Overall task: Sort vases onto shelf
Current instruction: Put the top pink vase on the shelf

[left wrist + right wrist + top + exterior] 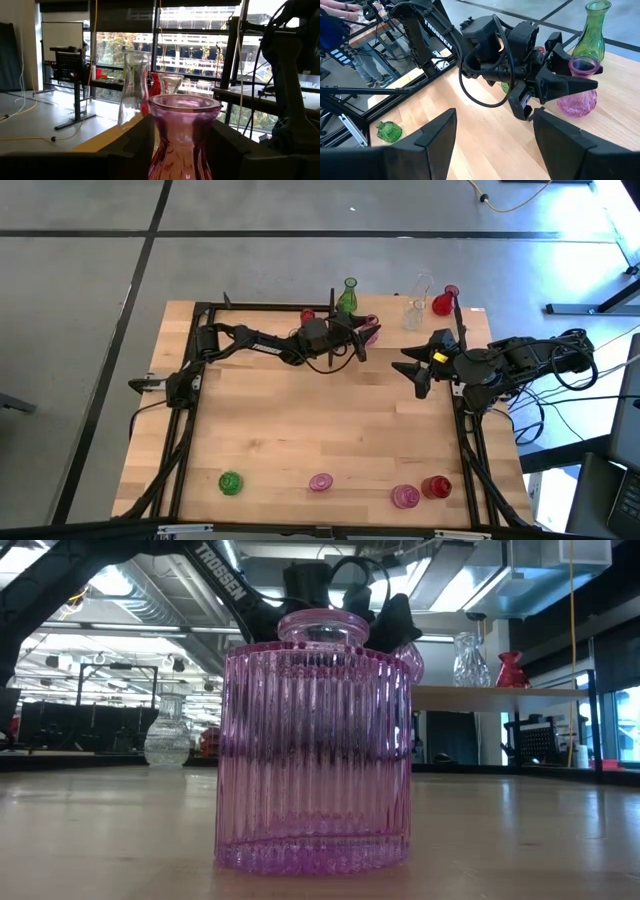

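I should close my right gripper just in front of the pink bulbous vase's lower body (371,338) (577,106), to push the vase farther onto the shelf.
A pink bulbous vase (576,95) stands upright beside a green vase (592,30) at the table's far edge. My left gripper (580,70) reaches in level, open, one finger on each side of the pink vase's neck (183,145) with a slim gap. Farther right, clear vases (415,300) and a red vase (511,670) stand on the raised shelf (470,697). My right gripper (420,368) hovers open at the right, holding nothing. A ribbed pink vase (315,750), a green one (230,482), another pink one (404,496) and a red one (436,486) stand near the front edge.
Black frame rails (185,430) run along the table's left and right sides. Bare wood (320,410) lies open between the far vases and the front row. People stand at a bench (340,30) beyond the table.
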You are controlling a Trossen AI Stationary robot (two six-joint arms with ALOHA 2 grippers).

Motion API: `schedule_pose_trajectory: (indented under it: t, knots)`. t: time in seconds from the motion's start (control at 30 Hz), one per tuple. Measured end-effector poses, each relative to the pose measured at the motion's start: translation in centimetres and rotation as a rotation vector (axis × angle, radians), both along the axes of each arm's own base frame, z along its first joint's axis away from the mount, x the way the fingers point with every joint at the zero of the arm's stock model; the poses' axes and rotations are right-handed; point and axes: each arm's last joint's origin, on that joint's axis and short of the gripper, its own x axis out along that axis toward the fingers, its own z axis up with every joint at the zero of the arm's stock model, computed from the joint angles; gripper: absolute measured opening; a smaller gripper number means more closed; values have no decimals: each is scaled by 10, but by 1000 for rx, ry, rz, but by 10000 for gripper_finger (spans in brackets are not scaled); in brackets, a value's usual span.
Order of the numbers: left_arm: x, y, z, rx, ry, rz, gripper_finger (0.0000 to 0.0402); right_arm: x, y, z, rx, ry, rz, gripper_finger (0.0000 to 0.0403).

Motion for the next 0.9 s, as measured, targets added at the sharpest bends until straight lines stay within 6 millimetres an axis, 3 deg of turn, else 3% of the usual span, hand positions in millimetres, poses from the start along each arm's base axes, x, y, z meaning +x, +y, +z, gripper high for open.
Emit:
schedule_pose_trajectory:
  t: [0.5, 0.9]
  knots:
    - [0, 0, -2, 0, 17, -5, 153, -1, -1, -1, -15, 14, -9, 243]
    - [-1, 4, -3, -3, 23, 10, 200, -1, -1, -1, -17, 14, -12, 243]
